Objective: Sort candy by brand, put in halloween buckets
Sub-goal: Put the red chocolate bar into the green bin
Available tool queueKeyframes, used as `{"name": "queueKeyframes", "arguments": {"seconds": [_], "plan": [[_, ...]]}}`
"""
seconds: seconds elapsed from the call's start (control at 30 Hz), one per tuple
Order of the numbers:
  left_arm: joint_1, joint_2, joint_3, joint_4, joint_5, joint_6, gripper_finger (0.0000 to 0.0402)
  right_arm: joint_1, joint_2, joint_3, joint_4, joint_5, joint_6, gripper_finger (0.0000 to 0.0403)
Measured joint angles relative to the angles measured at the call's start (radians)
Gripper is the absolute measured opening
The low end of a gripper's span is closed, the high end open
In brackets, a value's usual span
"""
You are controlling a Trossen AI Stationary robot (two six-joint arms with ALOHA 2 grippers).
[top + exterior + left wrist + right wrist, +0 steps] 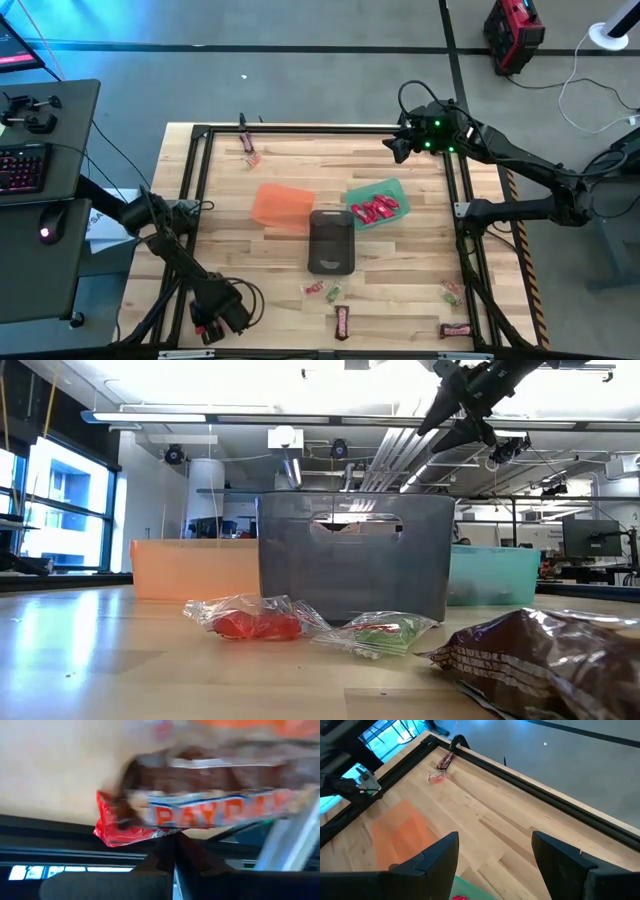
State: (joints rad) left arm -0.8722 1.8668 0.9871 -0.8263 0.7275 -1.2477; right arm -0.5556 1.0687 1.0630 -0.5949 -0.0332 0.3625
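My left gripper needs to let go of the red candy in front of the orange bucket, beside the dark grey bucket's near end (275, 272).
My left gripper (212, 322) is at the table's near left corner, shut on a red candy bar, with a separate brown and white bar over it. My right gripper (400, 146) hangs open above the far right of the table (495, 865), with nothing between its fingers. In the middle stand the orange bucket (280, 205), the dark grey bucket (331, 241) and the green bucket (378, 203), which holds red candies. Loose candies lie near the front edge: a red one (255, 622), a green one (380, 632) and a brown bar (343, 321). My left gripper pinches the red candy bar by its wrapper between its two shut fingers (172, 855). The bar lies across the fingers. Whether it is clear of the table cannot be told.
More candies lie at the near right (452, 292) (458, 328) and by the far left rail (445, 760). A black frame rail (195, 200) runs around the table top. Bare wood lies between the buckets and the far rail.
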Motion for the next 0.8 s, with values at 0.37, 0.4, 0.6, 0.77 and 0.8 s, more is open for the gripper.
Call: {"name": "queueKeyframes", "arguments": {"seconds": [0.37, 0.4, 0.6, 0.77, 0.8], "plan": [[0.092, -0.003, -0.012, -0.189, -0.187, 0.132, 0.0, 0.0, 0.0, 0.0, 0.0, 0.0, 0.038, 0.0245], [0.109, -0.004, -0.016, -0.194, -0.202, 0.133, 0.0, 0.0, 0.0, 0.0, 0.0, 0.0, 0.048, 0.0245], [0.216, -0.006, -0.046, -0.205, -0.27, 0.139, 0.0, 0.0, 0.0, 0.0, 0.0, 0.0, 0.081, 0.0245], [0.31, -0.006, -0.043, -0.206, -0.307, 0.143, 0.0, 0.002, 0.0, 0.0, 0.0, 0.0, 0.086, 0.0245], [0.328, -0.005, -0.038, -0.206, -0.31, 0.144, 0.0, 0.005, 0.0, 0.0, 0.0, 0.0, 0.086, 0.0245]]}}
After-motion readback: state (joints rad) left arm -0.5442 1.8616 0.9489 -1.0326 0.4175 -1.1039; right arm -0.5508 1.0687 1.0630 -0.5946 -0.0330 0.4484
